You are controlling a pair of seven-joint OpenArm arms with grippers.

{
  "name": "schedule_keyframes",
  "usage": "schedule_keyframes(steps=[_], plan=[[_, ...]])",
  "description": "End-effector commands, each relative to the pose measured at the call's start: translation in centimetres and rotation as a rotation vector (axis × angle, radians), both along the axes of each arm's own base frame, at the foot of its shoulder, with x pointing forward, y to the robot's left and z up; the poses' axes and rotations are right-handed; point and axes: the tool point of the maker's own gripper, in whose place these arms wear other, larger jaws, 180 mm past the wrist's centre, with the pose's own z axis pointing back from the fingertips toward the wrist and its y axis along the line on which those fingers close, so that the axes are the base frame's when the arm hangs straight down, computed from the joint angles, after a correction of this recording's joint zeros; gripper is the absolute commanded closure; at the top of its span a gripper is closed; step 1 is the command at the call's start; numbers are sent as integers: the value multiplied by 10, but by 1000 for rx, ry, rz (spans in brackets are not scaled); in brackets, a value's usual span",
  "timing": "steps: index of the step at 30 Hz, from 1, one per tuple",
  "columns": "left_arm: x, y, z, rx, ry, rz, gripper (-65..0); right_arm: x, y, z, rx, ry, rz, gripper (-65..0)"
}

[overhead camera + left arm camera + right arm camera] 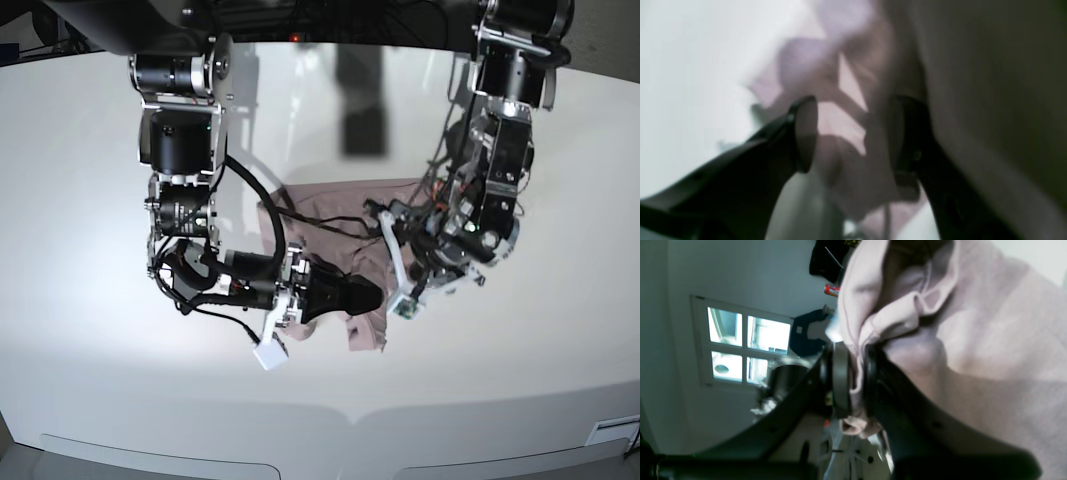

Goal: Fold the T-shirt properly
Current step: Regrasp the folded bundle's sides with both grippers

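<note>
My right gripper should release the fold of the pink T-shirt on the white table [438, 284], in the spot that is underneath my left gripper.
The pink T-shirt [320, 212] lies bunched on the white table [90, 220] between both arms, with one part lifted. My right gripper [368, 295] is shut on a fold of the shirt. In the right wrist view, the cloth [990, 356] is pinched between the black pads [857, 380] and hangs wide to the right. My left gripper [378, 212] sits at the shirt's right side. In the blurred left wrist view its fingers [853, 136] stand apart, with pink fabric [806, 63] beyond them and draped along the right finger [907, 140].
The table's front edge [330, 415] curves close below the shirt. Cables [300, 215] from the arms hang across the cloth. A window [746, 346] and dark room clutter show behind the right gripper.
</note>
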Motion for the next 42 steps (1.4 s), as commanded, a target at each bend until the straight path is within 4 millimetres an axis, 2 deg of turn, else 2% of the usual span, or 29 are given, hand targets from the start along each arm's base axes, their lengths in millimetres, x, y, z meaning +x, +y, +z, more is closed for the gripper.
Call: schedule_keyframes(steps=[1,5,8,10,16,21,24,29,33,34,36,38,39,42], plan=[[18,-1,24,-10,-78,4,-326,9,2,20,34,-53,1,0],[29,8,33,38,-110,10,-326,9,2,21,35,-53,1,0],[33,23,34,67,-126,17,-326,9,3,21,35,-53,1,0],[35,40,34,99,-133,29,-326,9,3,21,35,-53,1,0],[44,106,39,191,-173,182,-326,9,4,21,38,-53,2,0],[47,137,45,247,-199,209,-326,7,13,24,58,-53,12,0],[46,145,46,262,-200,212,-326,5,23,23,54,-49,25,0],[46,143,45,253,-198,211,-326,0,38,18,29,-42,48,0],[46,143,45,247,-196,211,-326,0,39,18,28,-41,50,0],[46,143,45,247,-196,211,-326,0,39,16,13,-40,53,-18],[46,143,45,247,-196,211,-326,-1,39,14,8,-39,53,-139],[46,143,45,247,-196,211,-326,-1,39,14,9,-37,53,-222],[46,143,45,247,-196,211,-326,-1,39,14,9,-36,53,-241],[46,143,45,247,-196,211,-326,-2,40,14,8,-37,56,-243]])
